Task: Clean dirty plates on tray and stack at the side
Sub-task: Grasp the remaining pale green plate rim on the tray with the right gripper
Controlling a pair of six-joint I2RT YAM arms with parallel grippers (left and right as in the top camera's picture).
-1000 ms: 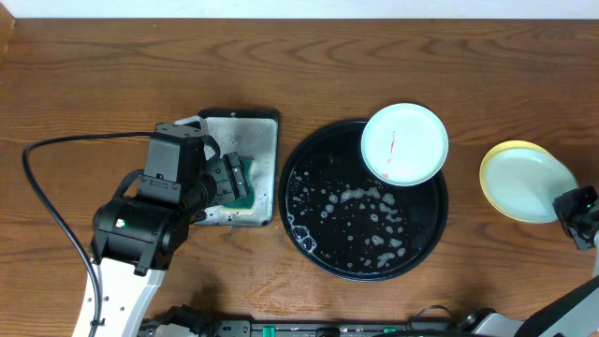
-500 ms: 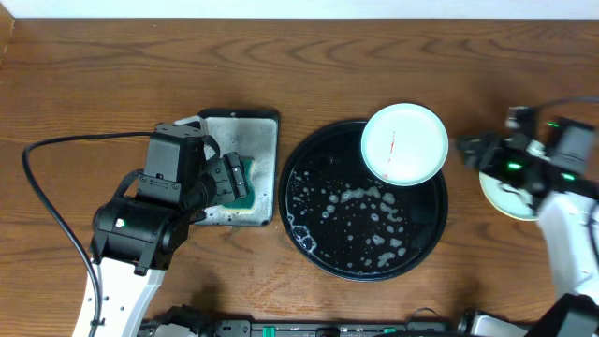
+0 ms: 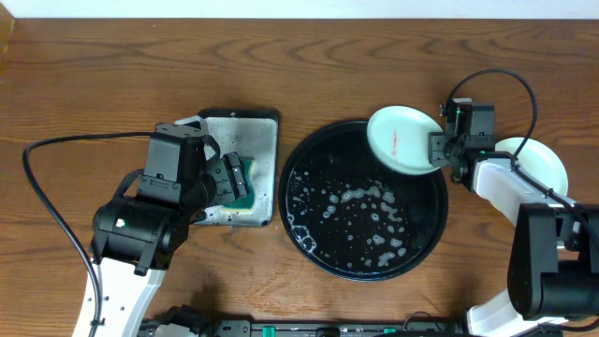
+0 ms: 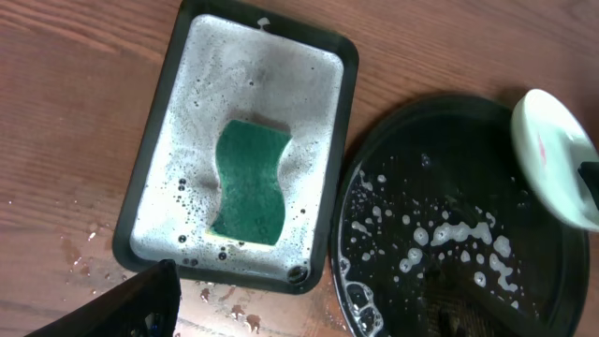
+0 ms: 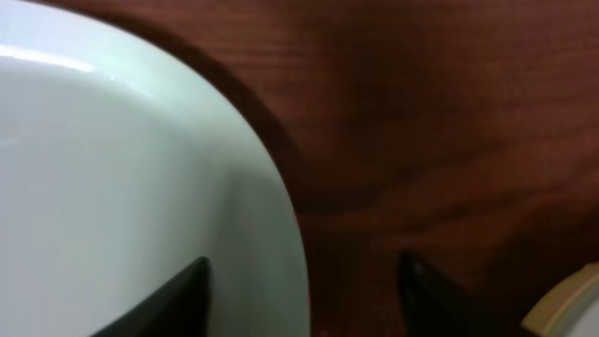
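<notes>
My left gripper needs to next move down to the middle of the green sponge [image 3: 247, 184] [image 4: 250, 182] in the grey tray and close there.
A pale mint plate [image 3: 401, 139] with a red smear lies tilted on the far right rim of the round black tray [image 3: 328, 168]. My right gripper [image 3: 438, 150] is open and straddles the plate's right rim. In the right wrist view one finger is over the plate [image 5: 112, 168], the other over the wood, and the gripper [image 5: 304, 290] spans the rim. Another mint plate [image 3: 543, 161] rests on the yellow plate [image 5: 573, 301] at the far right, partly behind my right arm. My left gripper [image 3: 229, 178] is open and empty above the sponge.
A green sponge [image 4: 250, 183] lies in the foamy rectangular grey tray [image 4: 253, 75] left of the black tray [image 4: 421, 131]. Soap suds [image 3: 360, 201] and water cover the black tray's floor. Water drops [image 4: 234, 314] wet the wood in front of the grey tray.
My right arm has swung in from the right edge to the smeared plate's right rim. The plate has tipped and shifted slightly. The left arm has not moved.
</notes>
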